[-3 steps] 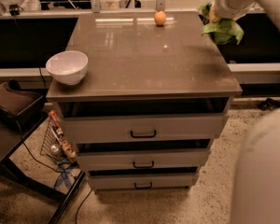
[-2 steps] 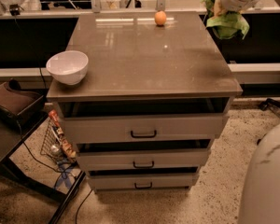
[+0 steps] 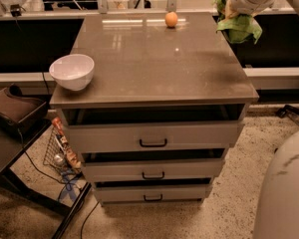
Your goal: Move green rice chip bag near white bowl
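Note:
My gripper will release the green rice chip bag, now hanging beyond the cabinet's right edge, on the grey cabinet top, a short gap inward from the white bowl (image 3: 130, 60).
The white bowl (image 3: 72, 71) sits at the front left corner of the grey cabinet top (image 3: 154, 63). The green rice chip bag (image 3: 239, 26) hangs in the air beyond the cabinet's far right edge, held up by my gripper (image 3: 234, 9). The gripper is shut on the bag's top, and the bag droops below it. The white arm runs up and right out of view. The bag is far from the bowl, across the full width of the top.
A small orange ball (image 3: 171, 19) lies at the back middle of the top. Three drawers with dark handles (image 3: 153, 143) are below. A wire basket (image 3: 60, 151) stands on the floor and a dark bag on the black table at left. A white robot part (image 3: 284, 193) fills the lower right.
My gripper with the green bag has risen slightly and shifted a little right and farther back, staying off the cabinet's right edge. The bowl and ball have not moved.

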### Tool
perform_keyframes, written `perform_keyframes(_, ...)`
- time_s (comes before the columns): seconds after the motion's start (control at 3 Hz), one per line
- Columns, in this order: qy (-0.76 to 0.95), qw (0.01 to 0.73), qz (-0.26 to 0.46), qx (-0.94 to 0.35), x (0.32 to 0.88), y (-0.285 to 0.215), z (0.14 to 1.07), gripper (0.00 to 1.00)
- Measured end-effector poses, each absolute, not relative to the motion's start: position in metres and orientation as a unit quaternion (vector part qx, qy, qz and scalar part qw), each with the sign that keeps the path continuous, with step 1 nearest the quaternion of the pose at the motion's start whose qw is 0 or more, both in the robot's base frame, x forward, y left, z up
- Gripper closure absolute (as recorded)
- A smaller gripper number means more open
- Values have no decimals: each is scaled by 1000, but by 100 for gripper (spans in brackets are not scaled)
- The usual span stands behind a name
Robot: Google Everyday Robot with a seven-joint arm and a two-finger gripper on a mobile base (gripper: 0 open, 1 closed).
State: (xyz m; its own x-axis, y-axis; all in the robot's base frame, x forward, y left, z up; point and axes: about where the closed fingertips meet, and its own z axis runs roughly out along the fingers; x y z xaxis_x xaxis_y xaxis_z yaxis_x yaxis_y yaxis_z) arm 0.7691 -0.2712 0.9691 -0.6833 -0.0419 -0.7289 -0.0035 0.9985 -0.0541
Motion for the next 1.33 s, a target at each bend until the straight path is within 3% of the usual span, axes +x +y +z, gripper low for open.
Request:
perform_keyframes(0.67, 901, 431, 42, -41, 717, -217, 981, 100)
perform_keyframes(1.33, 874, 452, 142, -109, 686, -118, 982, 100)
